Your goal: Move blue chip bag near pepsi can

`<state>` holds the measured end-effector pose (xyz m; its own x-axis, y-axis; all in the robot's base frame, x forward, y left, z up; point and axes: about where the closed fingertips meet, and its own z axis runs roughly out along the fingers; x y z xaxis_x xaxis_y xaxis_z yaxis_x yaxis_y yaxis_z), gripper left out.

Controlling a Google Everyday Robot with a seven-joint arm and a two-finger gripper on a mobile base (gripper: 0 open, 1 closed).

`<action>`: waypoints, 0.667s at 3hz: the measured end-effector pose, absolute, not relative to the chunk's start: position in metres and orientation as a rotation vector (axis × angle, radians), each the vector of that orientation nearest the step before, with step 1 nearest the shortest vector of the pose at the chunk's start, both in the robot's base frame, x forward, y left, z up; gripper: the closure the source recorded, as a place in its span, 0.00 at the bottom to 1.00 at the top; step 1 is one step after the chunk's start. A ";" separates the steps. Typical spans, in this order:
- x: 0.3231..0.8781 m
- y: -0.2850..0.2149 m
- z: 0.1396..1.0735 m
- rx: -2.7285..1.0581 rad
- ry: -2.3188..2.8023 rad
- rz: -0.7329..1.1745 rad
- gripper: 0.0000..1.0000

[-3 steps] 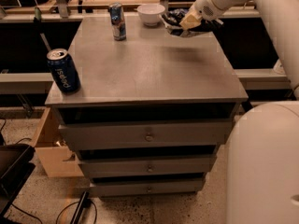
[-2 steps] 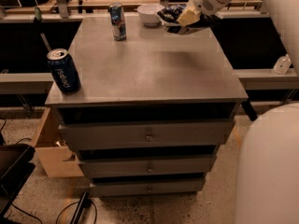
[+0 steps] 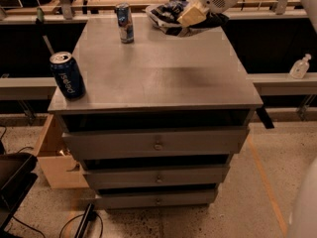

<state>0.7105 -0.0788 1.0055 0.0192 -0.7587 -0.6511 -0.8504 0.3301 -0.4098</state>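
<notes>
My gripper is holding the blue chip bag. It will let go of the bag on the grey cabinet top next to the pepsi can's inner side [image 3: 110,62].
The blue chip bag [image 3: 167,15] is crinkled, dark blue with pale patches, and hangs just above the far right part of the grey cabinet top [image 3: 158,68]. My gripper [image 3: 190,17] comes in from the upper right and is shut on the bag's right side. The pepsi can [image 3: 67,75] stands upright at the front left corner of the top, far from the bag.
A slimmer blue-and-silver can [image 3: 125,23] stands at the far left-centre of the top, left of the bag. A small clear bottle [image 3: 300,67] sits on the ledge to the right. A cardboard box [image 3: 53,158] stands on the floor to the left, beside the cabinet's drawers [image 3: 157,144].
My gripper has carried the chip bag to the left along the far edge. The white bowl seen earlier is now hidden behind the bag. Both cans have not moved.
</notes>
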 end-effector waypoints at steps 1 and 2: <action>0.682 -0.047 1.010 -1.525 1.630 0.286 1.00; 0.680 -0.040 1.004 -1.543 1.620 0.283 1.00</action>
